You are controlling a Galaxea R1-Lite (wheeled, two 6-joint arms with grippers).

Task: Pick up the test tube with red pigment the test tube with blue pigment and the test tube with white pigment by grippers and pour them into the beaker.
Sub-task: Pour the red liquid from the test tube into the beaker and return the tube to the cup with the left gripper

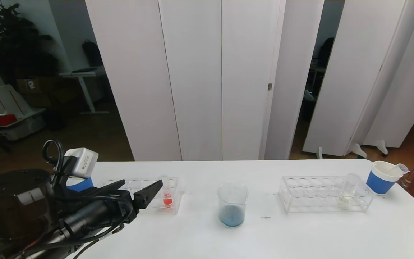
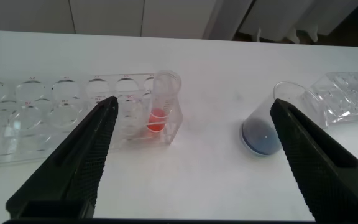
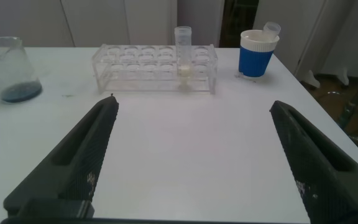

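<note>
The test tube with red pigment has a clear upper part (image 1: 165, 186) (image 2: 164, 95) just below the test tube's rim, and my left gripper needs to close there.
The test tube with red pigment (image 1: 166, 196) (image 2: 161, 106) stands upright in the end slot of the left clear rack (image 1: 138, 187). My left gripper (image 1: 141, 184) (image 2: 194, 104) hovers open just short of it, nothing between its fingers. The beaker (image 1: 232, 205) (image 2: 265, 121) (image 3: 8, 68) stands mid-table with blue liquid in its bottom. The test tube with white pigment (image 1: 349, 190) (image 3: 183, 53) stands in the right rack (image 1: 311, 194) (image 3: 142, 65). My right gripper (image 3: 192, 104) is open over bare table in front of that rack. The test tube with blue pigment is out of view.
A blue-banded paper cup (image 1: 383, 178) (image 3: 257, 53) with an empty clear tube (image 1: 401, 167) in it sits at the table's far right corner. Another blue cup (image 1: 81, 184) shows behind my left wrist. White partition panels (image 1: 199, 79) stand behind the table.
</note>
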